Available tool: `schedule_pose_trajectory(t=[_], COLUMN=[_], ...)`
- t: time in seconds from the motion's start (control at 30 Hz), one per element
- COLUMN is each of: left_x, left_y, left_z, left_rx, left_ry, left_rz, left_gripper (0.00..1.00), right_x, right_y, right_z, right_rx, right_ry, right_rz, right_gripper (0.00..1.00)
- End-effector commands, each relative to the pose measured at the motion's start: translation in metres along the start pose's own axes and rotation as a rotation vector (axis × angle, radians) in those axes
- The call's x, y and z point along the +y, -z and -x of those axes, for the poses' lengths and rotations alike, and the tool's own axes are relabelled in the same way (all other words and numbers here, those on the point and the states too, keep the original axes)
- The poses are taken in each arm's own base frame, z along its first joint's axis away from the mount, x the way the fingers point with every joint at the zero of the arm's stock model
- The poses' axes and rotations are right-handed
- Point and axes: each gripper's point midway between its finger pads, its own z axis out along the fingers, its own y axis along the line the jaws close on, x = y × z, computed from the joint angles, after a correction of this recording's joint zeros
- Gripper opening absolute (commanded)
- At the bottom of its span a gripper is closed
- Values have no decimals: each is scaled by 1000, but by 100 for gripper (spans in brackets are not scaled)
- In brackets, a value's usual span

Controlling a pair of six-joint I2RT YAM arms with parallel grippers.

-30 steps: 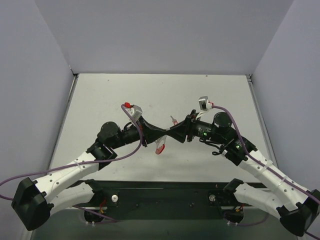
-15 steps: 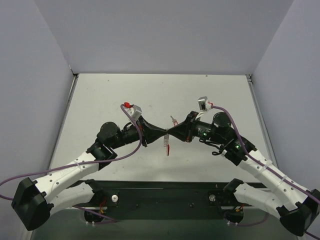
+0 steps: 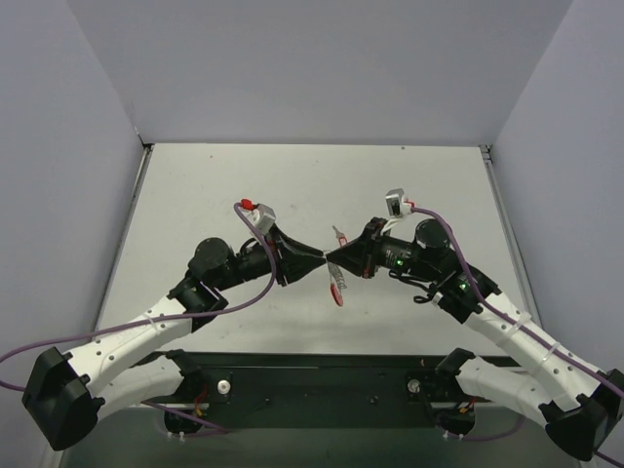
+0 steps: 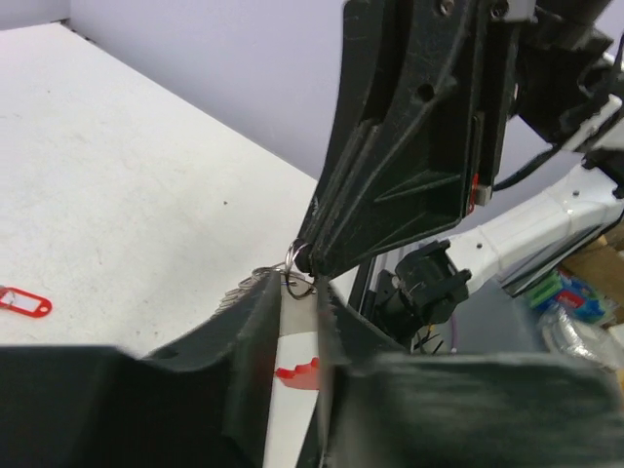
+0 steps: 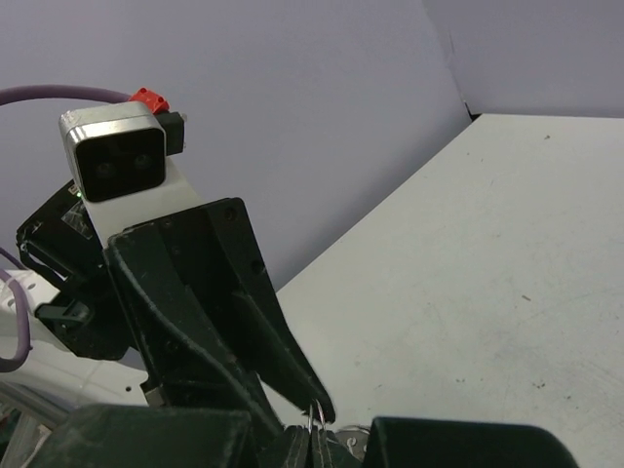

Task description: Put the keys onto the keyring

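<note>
The wire loop only meets my left fingertips' ends; I need to open wider, then close on the wire loop (image 4: 302, 292) beside my right fingers.
Over the middle of the table my two grippers meet tip to tip. My right gripper (image 3: 333, 259) (image 5: 314, 435) is shut on the thin wire loop of the keyring (image 5: 314, 419). The keyring (image 3: 337, 283) hangs below the tips, red and silvery. My left gripper (image 3: 322, 261) (image 4: 300, 294) stands open by a narrow gap; the wire loop (image 4: 300, 280) sits just at its tips, and the red arc (image 4: 297, 371) shows through the gap. The key (image 3: 338, 234) (image 4: 21, 302), small with a red head, lies on the table beyond the grippers.
The white table (image 3: 214, 195) is walled by grey panels on three sides. The arm bases stand on a black rail (image 3: 322, 375) at the near edge. Purple cables (image 3: 263, 234) loop over both wrists.
The right gripper has shut on the keyring's wire loop. The left gripper, shut before, has opened slightly. The hanging keyring has swung from left of the tips to right below them.
</note>
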Motion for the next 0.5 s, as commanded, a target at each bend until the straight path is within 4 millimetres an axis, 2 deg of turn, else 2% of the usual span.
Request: schedule_pose_trajectory(t=[0.0,0.1,0.23,0.3,0.43,0.47], left_x=[-12,-8,-5,-7,-1,2], left_y=[3,6,12,13,14,14], left_z=[28,33,39,44,38,38], left_rx=[-86,-99,-105,-107,-27,-16], left_ry=[-68,-84,-102,-121,-143,-153], left_rz=[-22,19,64,71,105,120], left_gripper=[52,69,82,84,85,85], right_x=[13,10,10,11,11,13], right_y=[2,4,6,7,11,13], right_z=[5,4,6,5,4,9], right_rx=[0,15,16,26,61,60], right_ry=[30,47,69,75,115,147], right_rz=[48,30,21,19,14,15], right_gripper=[0,0,0,0,0,0])
